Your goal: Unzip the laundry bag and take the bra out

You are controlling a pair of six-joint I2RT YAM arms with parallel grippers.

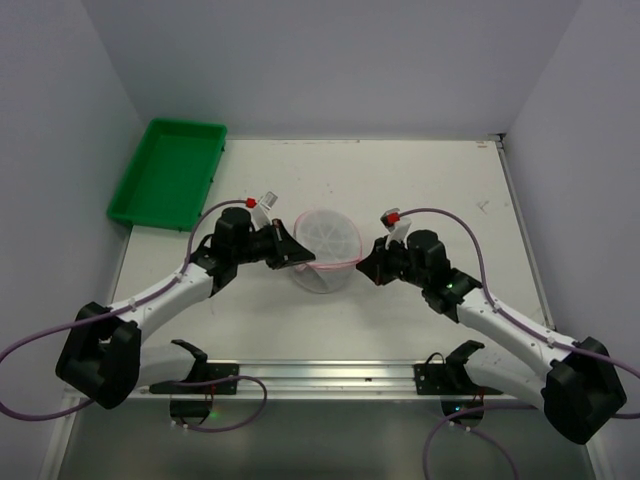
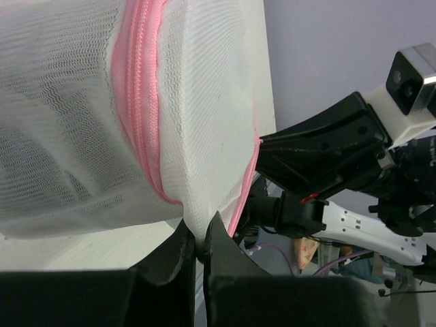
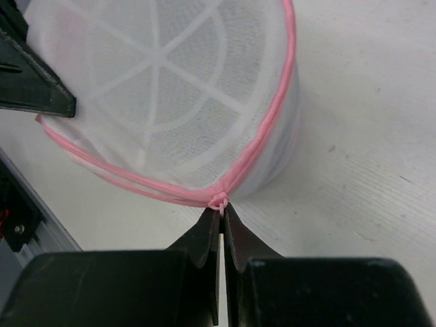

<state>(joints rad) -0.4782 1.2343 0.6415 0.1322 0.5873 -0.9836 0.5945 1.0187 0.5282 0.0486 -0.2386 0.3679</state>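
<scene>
My left gripper is pinching a mesh fold beside the pink zipper. It should open and take the pink trim (image 2: pixel 152 160) before my right gripper moves the zipper pull.
The laundry bag (image 1: pixel 326 240), round white mesh with pink zipper trim, stands at the table's middle between both arms. My left gripper (image 1: pixel 303 256) is shut on a fold of the bag's mesh (image 2: pixel 204 197) at its left side. My right gripper (image 1: pixel 362 264) is shut on the pink zipper pull (image 3: pixel 219 202) at the bag's near right edge. In the right wrist view the pink zipper (image 3: pixel 266 129) looks parted along the near side, left of the pull. The bag's top face (image 3: pixel 163 82) shows white spoke seams. No bra shows through the mesh.
A green plastic tray (image 1: pixel 168 170) sits at the back left corner of the table. A metal rail (image 1: pixel 330 375) runs along the near edge between the arm bases. White walls close in the back and both sides.
</scene>
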